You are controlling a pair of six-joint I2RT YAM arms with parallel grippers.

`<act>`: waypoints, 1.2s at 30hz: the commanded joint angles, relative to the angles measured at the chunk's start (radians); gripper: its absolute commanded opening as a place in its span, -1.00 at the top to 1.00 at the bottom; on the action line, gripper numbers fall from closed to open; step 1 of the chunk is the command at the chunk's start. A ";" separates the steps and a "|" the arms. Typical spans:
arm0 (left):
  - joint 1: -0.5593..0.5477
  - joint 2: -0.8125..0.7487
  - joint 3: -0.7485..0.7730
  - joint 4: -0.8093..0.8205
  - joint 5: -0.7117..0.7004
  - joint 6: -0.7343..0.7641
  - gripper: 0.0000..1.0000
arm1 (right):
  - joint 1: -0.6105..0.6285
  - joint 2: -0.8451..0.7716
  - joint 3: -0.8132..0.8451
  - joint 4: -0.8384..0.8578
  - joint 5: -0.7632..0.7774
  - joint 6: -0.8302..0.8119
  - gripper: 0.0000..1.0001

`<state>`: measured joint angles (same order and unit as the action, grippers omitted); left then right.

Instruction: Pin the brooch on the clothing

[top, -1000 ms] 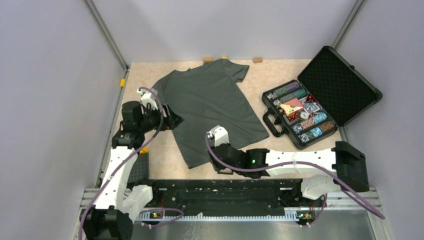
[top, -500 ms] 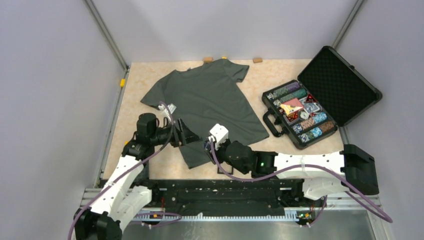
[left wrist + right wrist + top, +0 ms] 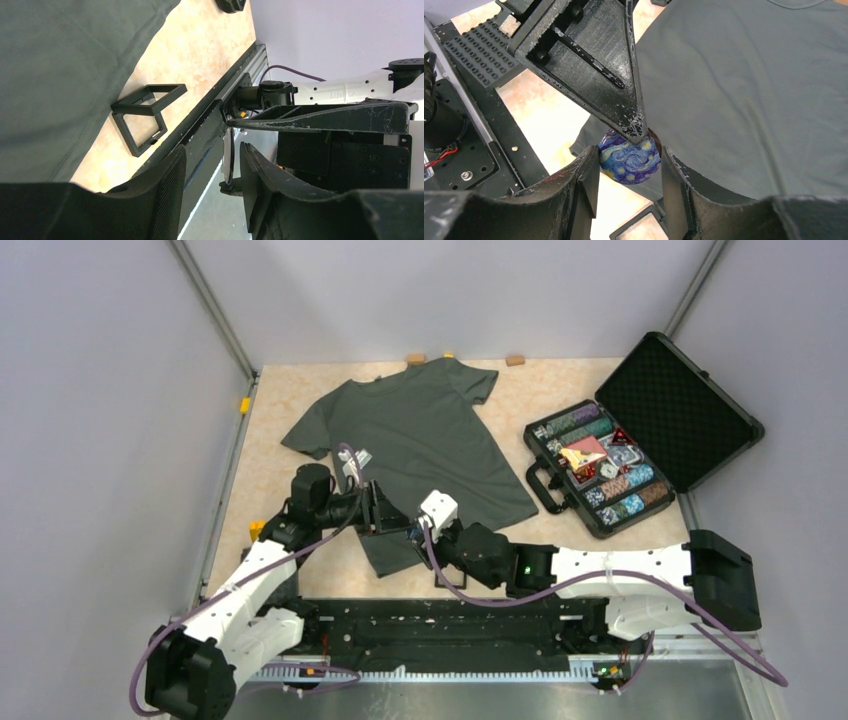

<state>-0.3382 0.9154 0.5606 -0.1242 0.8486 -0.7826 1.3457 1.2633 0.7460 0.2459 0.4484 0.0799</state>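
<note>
The brooch's width is spanned by my right gripper, so my left gripper will hold the brooch while my right gripper opens and turns to pinch the brooch's thin edge (image 3: 228, 157).
The brooch (image 3: 630, 162), a small round pin with a blue swirling picture, sits between the fingers of my right gripper (image 3: 630, 152), which is shut on it across its width, above the hem of the dark grey-green T-shirt (image 3: 749, 90). The left wrist view shows the brooch (image 3: 228, 155) edge-on, between the spread fingers of my left gripper (image 3: 212, 150) and close to the right-hand finger (image 3: 260, 175). The left gripper is open around it. In the top view both grippers meet at the lower left hem of the T-shirt (image 3: 420, 440).
A small black square frame (image 3: 145, 117) lies open on the table beside the shirt's hem. An open black case of poker chips (image 3: 620, 450) stands at the right. A black studded plate (image 3: 484, 50) lies near the left arm's base. The black front rail (image 3: 450, 625) runs along the near edge.
My left arm has swung from the shirt's left sleeve rightward and nearer, bringing its open gripper around the brooch. My right gripper rose a little, still holding the brooch.
</note>
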 commanded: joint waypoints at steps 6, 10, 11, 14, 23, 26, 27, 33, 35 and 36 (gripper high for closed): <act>-0.034 0.029 0.003 0.077 0.043 -0.024 0.52 | -0.003 -0.001 0.012 0.034 -0.002 -0.013 0.25; -0.035 0.030 0.002 0.095 0.054 -0.033 0.77 | -0.003 0.005 0.012 0.030 0.005 -0.013 0.25; -0.036 0.032 0.000 0.099 0.054 -0.031 0.82 | -0.003 0.007 0.012 0.028 0.008 -0.013 0.25; -0.036 0.060 -0.004 0.114 0.068 -0.043 1.00 | -0.003 0.009 0.014 0.019 0.013 -0.014 0.13; -0.028 0.076 0.042 0.016 -0.042 -0.048 1.00 | -0.003 -0.001 0.042 -0.061 0.053 -0.073 -0.47; -0.015 0.091 0.044 -0.031 -0.081 -0.058 1.00 | -0.001 0.009 0.058 -0.080 0.036 -0.130 -0.45; -0.011 0.099 0.041 -0.030 -0.082 -0.075 1.00 | 0.000 0.016 0.066 -0.087 0.033 -0.142 -0.42; -0.005 0.087 0.043 -0.025 -0.097 -0.133 1.00 | 0.024 0.085 0.107 -0.087 0.016 -0.187 -0.26; -0.005 0.075 0.045 -0.035 -0.109 -0.139 1.00 | 0.028 0.106 0.115 -0.078 0.005 -0.195 -0.24; -0.004 0.068 0.044 -0.038 -0.112 -0.144 1.00 | 0.030 0.115 0.120 -0.075 0.000 -0.200 -0.23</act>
<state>-0.3470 1.0168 0.5690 -0.1543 0.7650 -0.8932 1.3571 1.3449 0.8078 0.1482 0.4675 -0.0784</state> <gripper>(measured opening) 0.021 0.626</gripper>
